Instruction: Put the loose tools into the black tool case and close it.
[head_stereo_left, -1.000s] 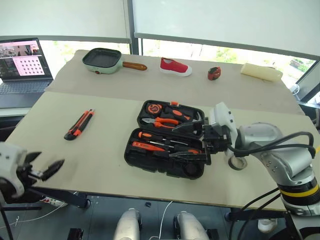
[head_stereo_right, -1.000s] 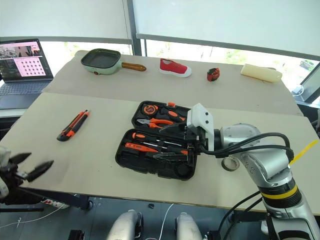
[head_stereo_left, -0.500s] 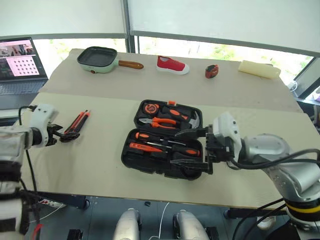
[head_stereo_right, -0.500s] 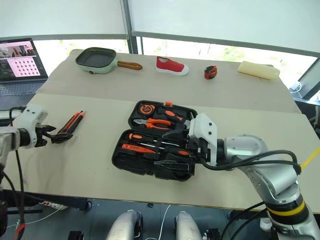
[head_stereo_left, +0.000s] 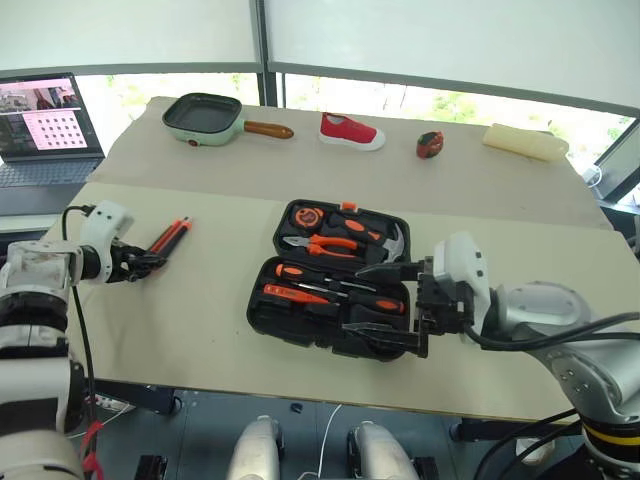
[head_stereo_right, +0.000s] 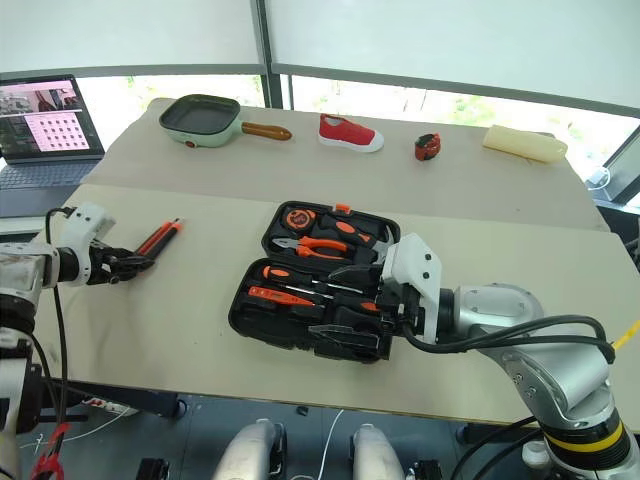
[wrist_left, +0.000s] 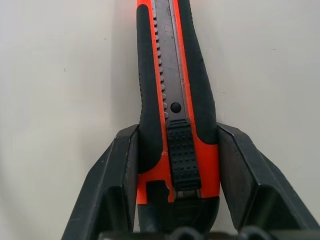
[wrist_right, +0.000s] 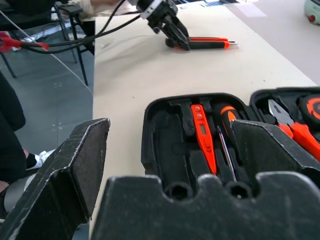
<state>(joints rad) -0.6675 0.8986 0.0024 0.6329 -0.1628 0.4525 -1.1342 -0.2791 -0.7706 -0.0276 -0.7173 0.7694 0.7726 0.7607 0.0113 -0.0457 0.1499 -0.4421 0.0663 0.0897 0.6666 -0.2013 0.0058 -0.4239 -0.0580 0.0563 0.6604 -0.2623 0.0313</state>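
Next, I release the utility knife from my left gripper in the slot (head_stereo_left: 310, 322) along the near edge of the black tool case.
The orange-and-black utility knife (head_stereo_left: 170, 236) lies flat on the table, left of the case. My left gripper (head_stereo_left: 150, 264) has its fingers (wrist_left: 120, 175) pressed against both sides of the knife's rear end (wrist_left: 172, 90). The black tool case (head_stereo_left: 262, 318) lies open at mid-table. Screwdrivers (head_stereo_left: 300, 272) rest in its near half, and pliers, a hammer and a tape measure in its far half. My right gripper (head_stereo_left: 390, 303) stands open, level, at the case's right end, holding nothing.
Along the far edge of the table stand a green frying pan (head_stereo_left: 205, 118), a red shoe (head_stereo_left: 352, 132), a small red-and-black gadget (head_stereo_left: 429, 145) and a cream-coloured block (head_stereo_left: 525, 142). A laptop (head_stereo_left: 45, 130) sits beyond the table's left side.
My left gripper has come forward from the table's near left edge to the knife and closed its fingers on the knife's end. The right gripper stays open by the case.
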